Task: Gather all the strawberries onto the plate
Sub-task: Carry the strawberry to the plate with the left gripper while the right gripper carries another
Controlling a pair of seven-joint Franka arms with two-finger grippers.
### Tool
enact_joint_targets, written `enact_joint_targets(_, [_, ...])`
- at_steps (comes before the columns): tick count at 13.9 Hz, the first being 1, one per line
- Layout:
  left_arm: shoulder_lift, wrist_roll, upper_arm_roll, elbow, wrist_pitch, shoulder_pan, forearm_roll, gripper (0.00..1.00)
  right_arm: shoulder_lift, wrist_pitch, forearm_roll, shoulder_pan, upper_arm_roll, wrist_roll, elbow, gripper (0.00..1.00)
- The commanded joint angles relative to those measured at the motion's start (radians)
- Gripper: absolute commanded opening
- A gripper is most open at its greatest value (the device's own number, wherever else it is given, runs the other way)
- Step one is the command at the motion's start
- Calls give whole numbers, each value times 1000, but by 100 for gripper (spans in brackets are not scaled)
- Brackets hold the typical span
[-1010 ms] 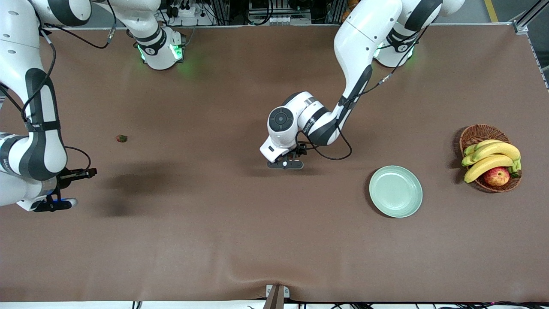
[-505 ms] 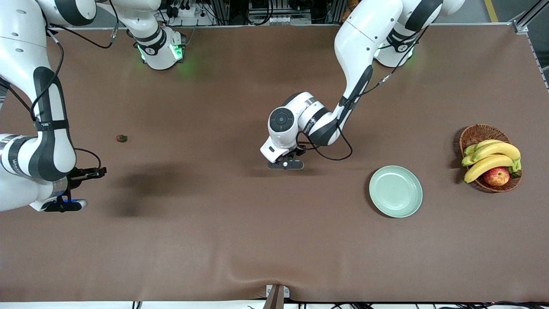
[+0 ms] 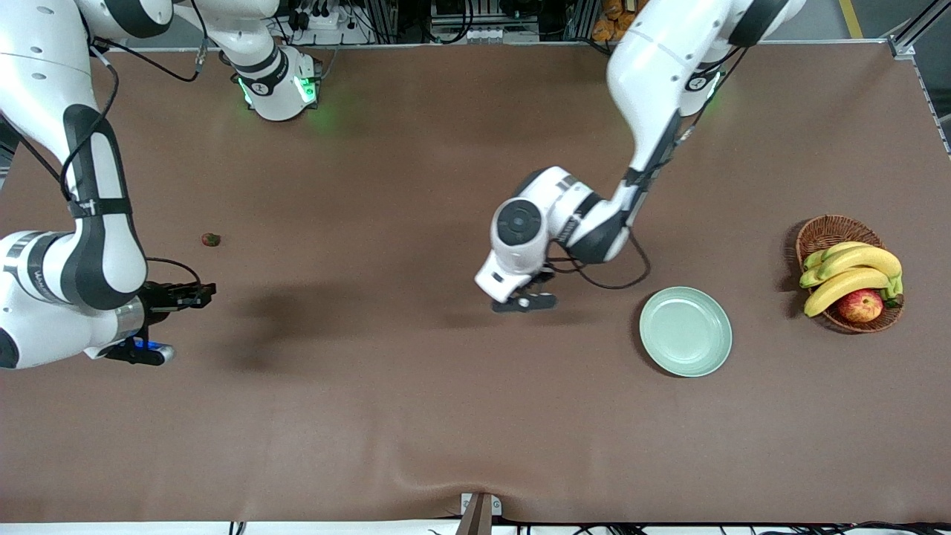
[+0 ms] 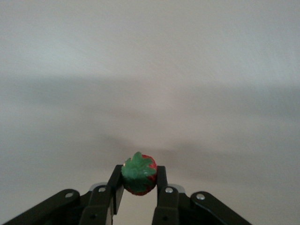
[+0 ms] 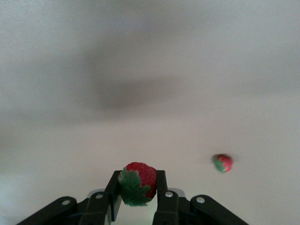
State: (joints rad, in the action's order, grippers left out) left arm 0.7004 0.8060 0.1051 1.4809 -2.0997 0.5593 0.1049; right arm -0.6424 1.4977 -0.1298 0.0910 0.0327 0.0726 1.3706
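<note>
My right gripper needs to release its strawberry on the brown cloth [image 3: 498, 268], short of the plate.
My left gripper [image 3: 524, 302] is shut on a strawberry [image 4: 139, 177], red with a green cap, held between both fingers [image 4: 161, 180] over bare table a short way from the mint-green plate [image 3: 686, 331], toward the right arm's end. My right gripper [image 3: 139, 351] is shut on a second strawberry [image 5: 140, 180] over the table at the right arm's end. A third strawberry [image 3: 211, 239] lies on the table, farther from the front camera than the right gripper; it also shows in the right wrist view [image 5: 223, 162]. The plate holds nothing.
A brown wicker basket [image 3: 826, 230] with bananas [image 3: 854, 271] and a red-yellow apple [image 3: 860, 305] stands at the left arm's end, beside the plate. A brown cloth covers the table.
My left gripper has moved with its strawberry toward the plate. My right gripper has moved with its strawberry toward the middle of the table. The third strawberry has not moved.
</note>
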Motion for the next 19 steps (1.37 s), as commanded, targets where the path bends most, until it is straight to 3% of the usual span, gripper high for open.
enact_joint_targets(1, [-154,-5,16,79,69,-132,9,0,32,-30,-68,-55,-4,136,7,0])
enact_joint_targets(3, [-228,-65,16,155,69,-220,10,0,35,-28,-160,-92,-4,244,7,0])
enact_joint_targets(6, [-253,-171,16,220,69,-340,10,0,35,4,-220,-187,-5,409,7,0])
enact_joint_targets(9, [-227,-264,16,237,56,-433,10,0,30,99,-287,-282,-5,593,12,0])
enact_joint_targets(12, [-176,-339,16,233,-18,-490,10,0,17,238,-295,-413,-5,784,24,0])
enact_joint_targets(18, [-70,-406,16,200,-138,-527,12,0,-74,593,-310,-646,-5,1039,85,0])
enact_joint_targets(19, [-58,-406,16,188,-140,-524,10,6,-92,643,-336,-671,-5,1064,85,0])
